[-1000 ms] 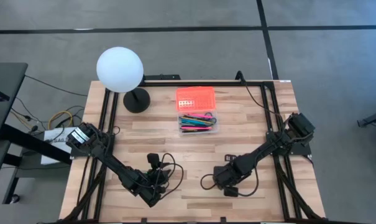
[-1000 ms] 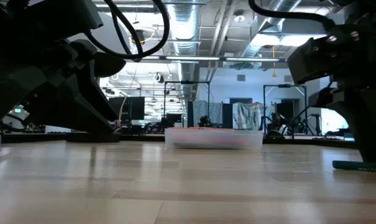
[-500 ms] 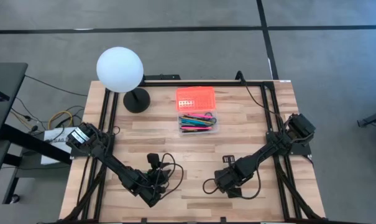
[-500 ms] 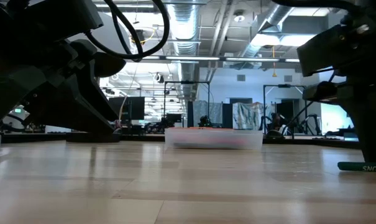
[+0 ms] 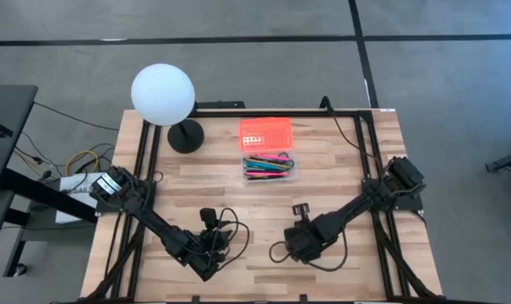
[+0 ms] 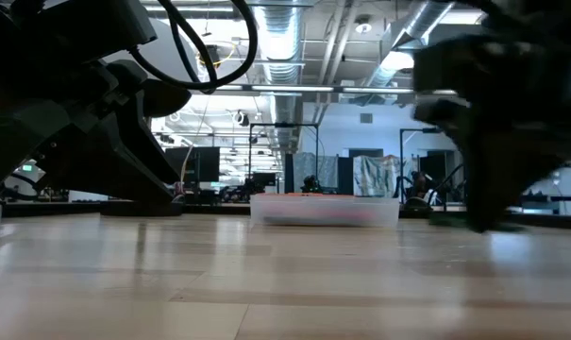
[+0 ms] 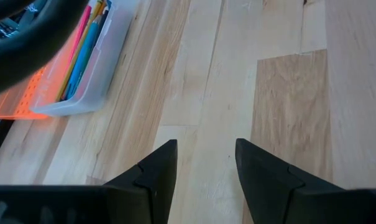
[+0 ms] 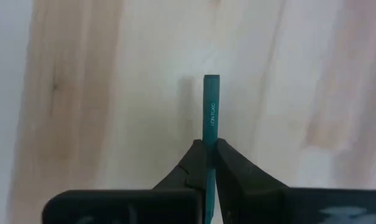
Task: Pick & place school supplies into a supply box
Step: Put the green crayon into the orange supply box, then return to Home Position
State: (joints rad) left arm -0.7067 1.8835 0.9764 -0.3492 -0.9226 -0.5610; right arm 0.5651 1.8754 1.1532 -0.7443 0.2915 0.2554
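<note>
My right gripper needs to let go of the green crayon between the pink pens in the supply box's clear base (image 5: 263, 168).
The supply box has a clear base (image 5: 269, 166) holding several coloured pens and pencils, and its orange lid (image 5: 265, 131) lies open on the far side. The box also shows in the left wrist view (image 7: 82, 68) and the low view (image 6: 323, 209). My right gripper (image 8: 207, 144) is shut on a green crayon (image 8: 210, 106) over the wood, to the near right of the box (image 5: 299, 245). My left gripper (image 7: 203, 155) stands open over bare wood near the table's front left (image 5: 206, 256), with nothing between its fingers. My right gripper pinches the green crayon's barrel (image 8: 209, 138) between its two fingertips. The fingers point steeply down and the crayon lies across them, roughly level, its free end (image 8: 211, 79) sticking out to the side. Whether that end touches the wood I cannot tell.
A white globe lamp (image 5: 163, 95) on a black base (image 5: 186, 135) stands at the far left. Black rails (image 5: 369, 160) run along the table's left and right sides. Bare wood lies between the two grippers and the box.
My right gripper has shut on the green crayon, which lay flat on the table at the right. It has then rolled its wrist, risen a little and shifted toward the table's left. The crayon no longer lies on the wood.
</note>
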